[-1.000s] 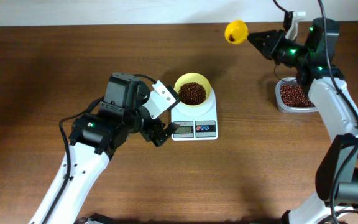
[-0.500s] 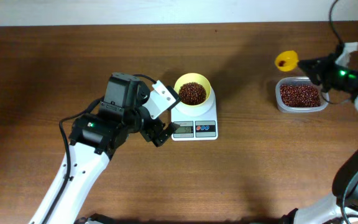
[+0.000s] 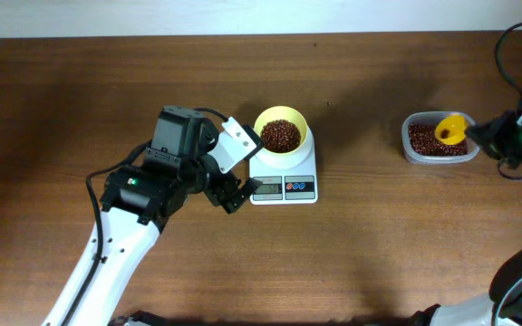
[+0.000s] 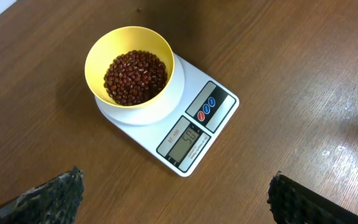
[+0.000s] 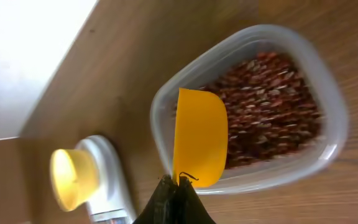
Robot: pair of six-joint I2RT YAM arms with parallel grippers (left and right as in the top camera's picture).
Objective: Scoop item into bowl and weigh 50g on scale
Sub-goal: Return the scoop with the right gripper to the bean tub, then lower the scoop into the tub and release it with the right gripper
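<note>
Next, my right gripper lets go of the yellow scoop on the beans [image 3: 432, 146] [image 5: 241, 140] close to the front rim of the clear tub.
The pale yellow bowl [image 3: 260, 122] stands on the white scale [image 3: 284, 188] at the table's middle, and dark red-brown beans [image 3: 281, 136] fill its bottom. My left gripper [image 3: 232, 194] hovers open just left of the scale. From the left wrist, the bowl [image 4: 98, 55] and scale [image 4: 199, 123] lie ahead of its wide-apart fingers [image 4: 64, 194]. At the far right, my right gripper [image 3: 489, 136] is shut on the handle of a yellow scoop [image 3: 449, 129]. The scoop [image 5: 201, 137] sits over the beans [image 5: 266, 99] in the clear tub [image 5: 331, 106].
The clear tub [image 3: 408, 149] sits near the table's right edge, well apart from the scale. A pale wall runs along the table's far side. Bare wooden tabletop lies between the scale and the tub.
My right arm has swung the scoop from high near the back edge down and to the right onto the tub. The left arm, bowl and scale have not moved.
</note>
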